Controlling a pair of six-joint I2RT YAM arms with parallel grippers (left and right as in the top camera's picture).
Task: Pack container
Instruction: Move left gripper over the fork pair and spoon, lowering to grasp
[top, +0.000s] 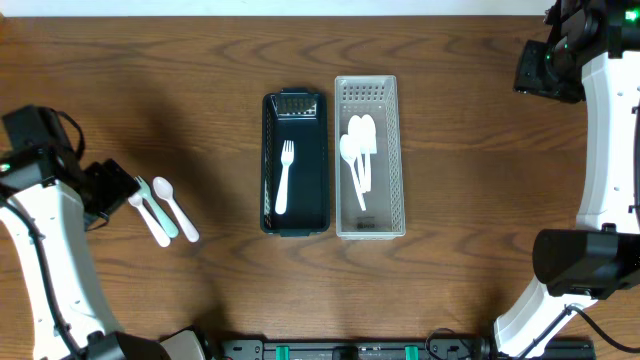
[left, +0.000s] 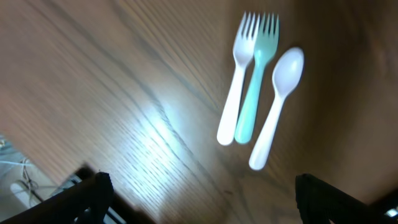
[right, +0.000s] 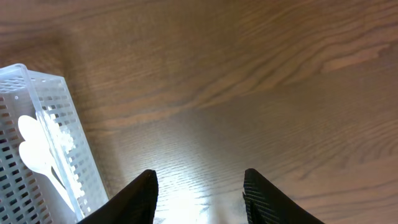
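The white spoon lies beside the teal fork on the table. Next, my left gripper needs to move to the white spoon's bowl (top: 164, 188) (left: 288, 72) and close there.
A dark teal container (top: 296, 215) holds one white fork (top: 285, 176). Beside it on the right, a clear perforated basket (top: 369, 90) holds several white spoons (top: 358, 150). On the table at left lie a white fork (left: 235, 87), a teal fork (left: 255, 84) and a white spoon (left: 277, 106), side by side. My left gripper (left: 202, 199) is open above the table by their heads, with nothing between its fingers (left: 93, 194). It sits by the cutlery (top: 160, 212) at the left gripper (top: 120, 190). My right gripper (right: 200, 190) hangs open and empty over bare wood, right of the basket (right: 37, 149), at the far right corner (top: 540, 72).
The right arm's white links (top: 610, 130) run down the table's right edge. The left arm (top: 45, 240) covers the near left corner. A black rail (top: 350, 350) lines the front edge.
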